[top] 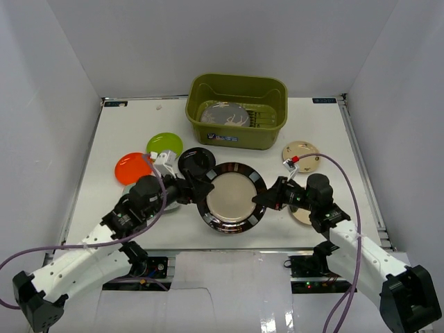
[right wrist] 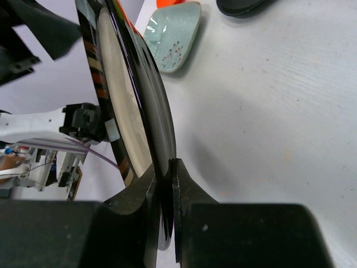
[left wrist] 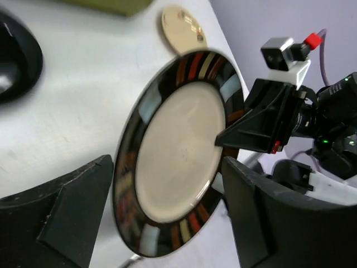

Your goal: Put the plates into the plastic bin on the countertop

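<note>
My right gripper needs to release the dark-rimmed plate on top of the grey deer-print plate (top: 234,115) in the olive bin.
The large dark-rimmed, cream-centred plate (top: 231,198) stands tilted over the countertop (top: 326,187) between my two arms. My right gripper (top: 262,198) (right wrist: 166,167) is shut on its right rim (right wrist: 125,100). My left gripper (top: 201,187) (left wrist: 167,167) is open, with a finger on either side of the plate's (left wrist: 178,151) left rim and gaps showing. The olive plastic bin (top: 236,139) stands at the back with the grey deer-print plate (top: 223,114) inside. On the countertop lie the lime green (top: 165,144), orange (top: 132,168) and black (top: 196,161) plates.
Two small beige plates lie on the right, one (top: 300,152) near the bin and one (top: 303,215) partly under my right arm. A pale blue-green speckled dish (right wrist: 174,36) lies by my left arm. White walls edge the countertop on three sides.
</note>
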Motion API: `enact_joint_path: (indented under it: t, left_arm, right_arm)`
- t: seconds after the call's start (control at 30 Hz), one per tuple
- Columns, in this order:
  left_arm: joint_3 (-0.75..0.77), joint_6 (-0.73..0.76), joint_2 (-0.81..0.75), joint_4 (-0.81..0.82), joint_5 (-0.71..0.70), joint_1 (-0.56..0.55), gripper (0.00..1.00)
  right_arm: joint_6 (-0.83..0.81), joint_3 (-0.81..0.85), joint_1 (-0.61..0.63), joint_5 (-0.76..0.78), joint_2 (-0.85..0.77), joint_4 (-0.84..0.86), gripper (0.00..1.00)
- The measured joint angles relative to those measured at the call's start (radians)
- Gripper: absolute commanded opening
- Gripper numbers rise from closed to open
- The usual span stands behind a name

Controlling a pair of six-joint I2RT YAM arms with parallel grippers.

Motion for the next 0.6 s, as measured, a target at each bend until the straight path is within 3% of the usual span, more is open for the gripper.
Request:
enact_joint_path:
  t: [0.1, 0.23, 0.43, 0.6]
  left_arm:
    - [0.182, 0.108, -0.019, -0.112, -0.077, -0.001, 0.98]
    - [0.335, 0.234, -0.123, -0.196, -0.222, -0.001, 0.98]
    - [0.241, 0.298, -0.344, -0.257, -0.337, -0.001, 0.98]
    - [0.131, 0.311, -0.391, -0.320, -0.380, -0.001, 0.98]
  right_arm:
    - [-0.012, 0.108, 0.002, 0.015, 0.023, -0.087, 0.08]
    - [-0.048, 0.401, -0.008, 0.060, 0.151, -0.213, 0.08]
    - [-0.070, 0.847, -0.091, 0.120, 0.457, -0.175, 0.08]
    - [-0.098, 1.151, -0.151, 0.216, 0.773, -0.192, 0.08]
